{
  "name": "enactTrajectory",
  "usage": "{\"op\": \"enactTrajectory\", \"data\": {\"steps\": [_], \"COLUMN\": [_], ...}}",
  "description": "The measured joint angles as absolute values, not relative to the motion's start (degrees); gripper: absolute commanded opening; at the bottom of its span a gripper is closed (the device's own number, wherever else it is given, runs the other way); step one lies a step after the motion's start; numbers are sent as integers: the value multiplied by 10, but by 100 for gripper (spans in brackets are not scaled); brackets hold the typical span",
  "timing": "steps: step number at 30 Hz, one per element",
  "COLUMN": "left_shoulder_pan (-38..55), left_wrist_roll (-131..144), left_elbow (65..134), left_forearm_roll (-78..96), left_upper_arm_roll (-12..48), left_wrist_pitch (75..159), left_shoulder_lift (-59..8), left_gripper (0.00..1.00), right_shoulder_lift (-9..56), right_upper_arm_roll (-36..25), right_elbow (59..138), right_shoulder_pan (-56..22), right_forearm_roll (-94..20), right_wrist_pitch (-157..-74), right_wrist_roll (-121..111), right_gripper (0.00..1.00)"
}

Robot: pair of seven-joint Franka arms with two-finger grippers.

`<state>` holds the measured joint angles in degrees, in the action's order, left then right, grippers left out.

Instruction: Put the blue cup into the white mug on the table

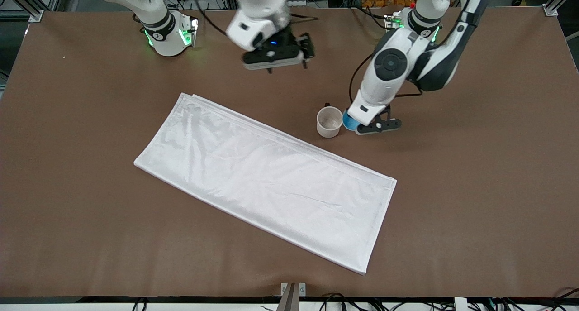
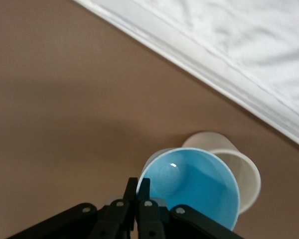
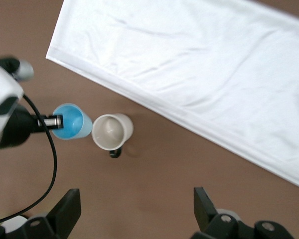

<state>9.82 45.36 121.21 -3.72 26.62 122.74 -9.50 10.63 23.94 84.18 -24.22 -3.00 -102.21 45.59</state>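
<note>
My left gripper needs to let go of the blue cup inside the upright white mug (image 1: 330, 119) (image 2: 231, 180), which is near the edge of the white cloth.
The blue cup (image 1: 348, 121) is right beside the white mug (image 1: 329, 122), toward the left arm's end of the brown table (image 1: 475, 188). My left gripper (image 1: 357, 129) is shut on the cup's rim, one finger inside and one outside. In the left wrist view the cup (image 2: 194, 184) overlaps the mug (image 2: 241, 167) by my left gripper (image 2: 138, 186). The cup is held clear of the table. The mug stands upright and empty. My right gripper (image 1: 273, 66) waits open and empty, high over the table near the bases. Its wrist view shows cup (image 3: 70, 122), mug (image 3: 112, 130) and its own fingers' gap (image 3: 137, 204).
A large white cloth (image 1: 267, 175) lies flat across the middle of the table, its edge close to the mug on the side nearer the front camera. It also shows in the left wrist view (image 2: 229, 40) and the right wrist view (image 3: 199, 64).
</note>
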Motion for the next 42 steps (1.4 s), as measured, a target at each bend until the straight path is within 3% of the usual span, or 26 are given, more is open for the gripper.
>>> {"op": "enactTrajectory", "data": {"steps": [10,21,22,23,24,33,42], "left_shoulder_pan": [100,97,96,96,95,79,-12], "left_wrist_roll": [521,522,522,522,522,522,479], "left_elbow": [1217,1217,1217,1217,1216,1179,1120], "left_forearm_roll": [-37,-37,-37,-37,-37,-37,-65], "left_upper_arm_roll": [324,325,325,325,325,316,309], "left_wrist_pitch": [1229,1275,1279,1282,1285,1290,1290], "left_shoulder_lift": [-95,-122,-125,-127,-129,-132,-132], "left_gripper": [0,0,29,71,100,100,100], "right_shoulder_lift": [-2,-16,-16,-16,-16,-17,-17], "right_upper_arm_roll": [220,68,56,44,34,-6,-8], "right_elbow": [860,881,883,883,883,883,883], "right_shoulder_pan": [-96,-56,-55,-54,-54,-53,-54], "right_forearm_roll": [-50,-50,-50,-50,-50,-40,-14], "right_wrist_pitch": [-883,-848,-848,-848,-848,-848,-848], "right_wrist_roll": [268,51,43,35,29,-4,-5], "right_gripper": [100,100,100,100,100,100,100]}}
